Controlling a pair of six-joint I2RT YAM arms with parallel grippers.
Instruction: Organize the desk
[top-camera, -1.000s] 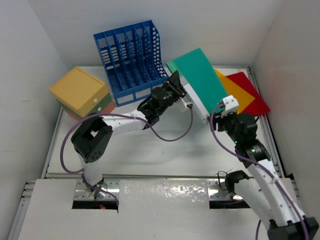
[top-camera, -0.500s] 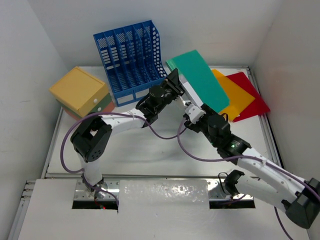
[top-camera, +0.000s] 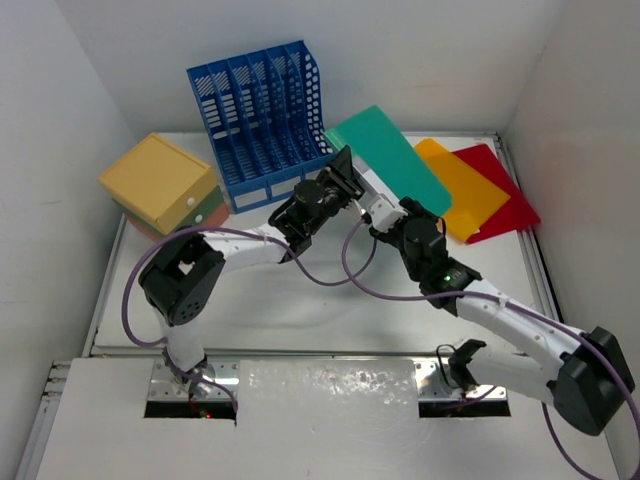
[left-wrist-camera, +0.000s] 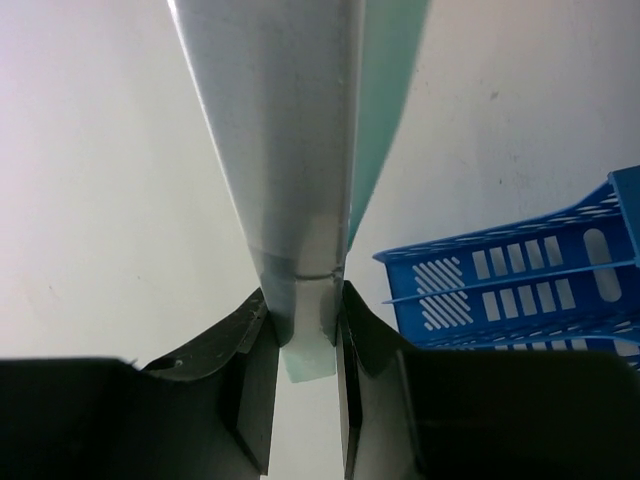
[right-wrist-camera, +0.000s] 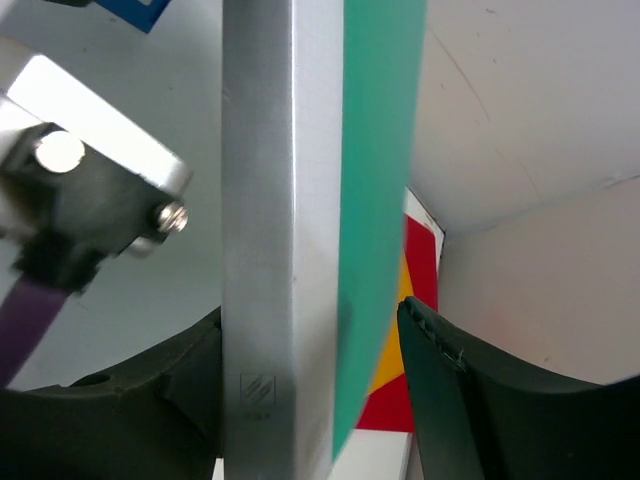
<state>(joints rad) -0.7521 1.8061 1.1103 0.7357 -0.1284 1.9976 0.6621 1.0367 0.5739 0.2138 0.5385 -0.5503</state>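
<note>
The green folder's white spine sits off-centre in my open right gripper, so next I centre it and close on the spine (top-camera: 373, 183) before my left gripper opens.
A green folder (top-camera: 392, 158) with a white spine hangs tilted above the back of the white desk (top-camera: 300, 300). My left gripper (top-camera: 343, 180) is shut on its near left corner; the left wrist view shows both jaws pressed on the spine (left-wrist-camera: 300, 200). My right gripper (top-camera: 384, 212) is right beside it, open, with its jaws on either side of the folder's edge. In the right wrist view the white spine (right-wrist-camera: 280, 250) lies against the left finger. The right finger (right-wrist-camera: 450, 400) stands clear of the green cover (right-wrist-camera: 380, 180).
A blue slotted file rack (top-camera: 262, 115) stands at the back, just left of the folder, and shows in the left wrist view (left-wrist-camera: 530, 290). An orange folder (top-camera: 462, 195) and a red folder (top-camera: 503, 195) lie at the back right. A yellow-green-orange drawer box (top-camera: 160, 185) sits at the left wall.
My right arm has swung left from the folder's right end to a spot beside my left gripper. The green folder has tipped lower and flatter. The left gripper still holds it.
</note>
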